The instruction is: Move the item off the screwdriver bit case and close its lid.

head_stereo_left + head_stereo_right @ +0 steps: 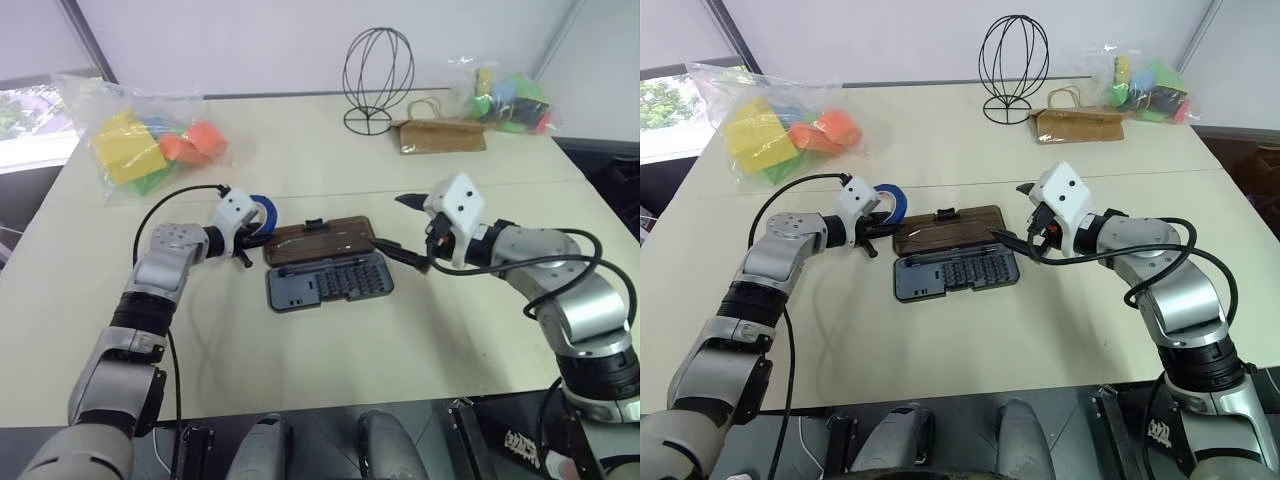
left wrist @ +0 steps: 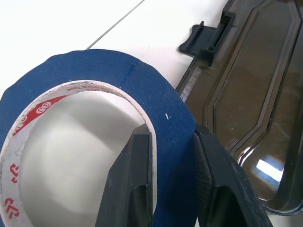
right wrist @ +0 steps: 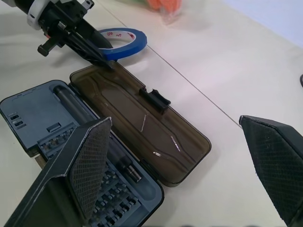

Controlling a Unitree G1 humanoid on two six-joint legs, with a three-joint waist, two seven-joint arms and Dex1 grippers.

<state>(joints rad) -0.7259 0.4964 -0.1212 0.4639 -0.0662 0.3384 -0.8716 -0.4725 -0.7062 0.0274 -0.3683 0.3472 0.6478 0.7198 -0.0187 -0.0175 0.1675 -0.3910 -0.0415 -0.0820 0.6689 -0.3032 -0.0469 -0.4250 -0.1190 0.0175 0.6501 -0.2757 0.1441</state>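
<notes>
My left gripper has the blue tape. It will let go of it on the bare table's outer side (image 1: 70,286), closer to me than the coloured blocks.
The item, a blue ring of tape (image 1: 266,208) with a white core, is held just above the table, at the left end of the screwdriver bit case (image 1: 330,284). The case is open, with rows of bits showing in its grey base. Its smoky-brown lid (image 1: 322,240) is laid back flat behind the base, latch tab at the far edge. My left gripper (image 2: 173,137) is shut on the ring's wall (image 2: 161,94), one finger inside the ring and one outside, close to the lid's left end. My right gripper (image 1: 403,228) hovers open at the case's right end, holding nothing.
A clear bag of coloured blocks (image 1: 150,145) lies at the back left. A black wire ball stand (image 1: 378,70), a brown paper bag (image 1: 440,135) and a second bag of toys (image 1: 505,100) stand at the back right.
</notes>
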